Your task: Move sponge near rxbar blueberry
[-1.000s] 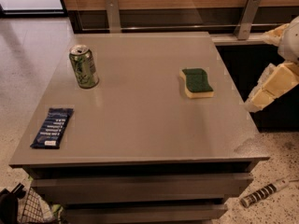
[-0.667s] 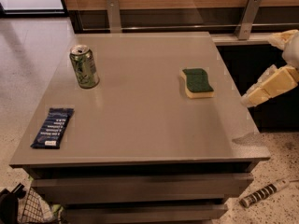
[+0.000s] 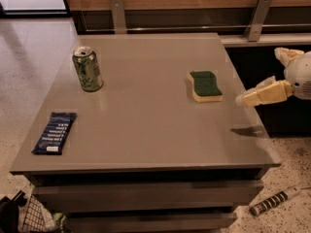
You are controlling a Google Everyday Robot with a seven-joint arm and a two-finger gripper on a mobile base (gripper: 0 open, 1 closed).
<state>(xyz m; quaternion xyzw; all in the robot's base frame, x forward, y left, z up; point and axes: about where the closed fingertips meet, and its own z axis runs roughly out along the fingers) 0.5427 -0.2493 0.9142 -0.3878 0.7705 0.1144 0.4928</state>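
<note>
The robot's gripper will next move to the sponge's near end (image 3: pixel 209 97), where the pale yellow edge shows, and close there.
The sponge (image 3: pixel 204 85), pale yellow with a dark green top, lies flat on the right half of the grey table (image 3: pixel 146 130). The rxbar blueberry (image 3: pixel 55 132), a dark navy bar with white lettering, lies near the table's front left corner. My gripper (image 3: pixel 260 76) hovers at the table's right edge, just right of the sponge and not touching it. Its cream fingers (image 3: pixel 265 93) are spread open and hold nothing. One fingertip points left towards the sponge.
A green drink can (image 3: pixel 88 69) stands upright at the back left of the table. A wooden wall with metal brackets (image 3: pixel 258 16) runs behind. A striped rod (image 3: pixel 274 201) lies on the floor at right, and a wire basket (image 3: pixel 29 217) sits at bottom left.
My gripper has moved left and down, closer to the sponge. The sponge, bar and can have not moved.
</note>
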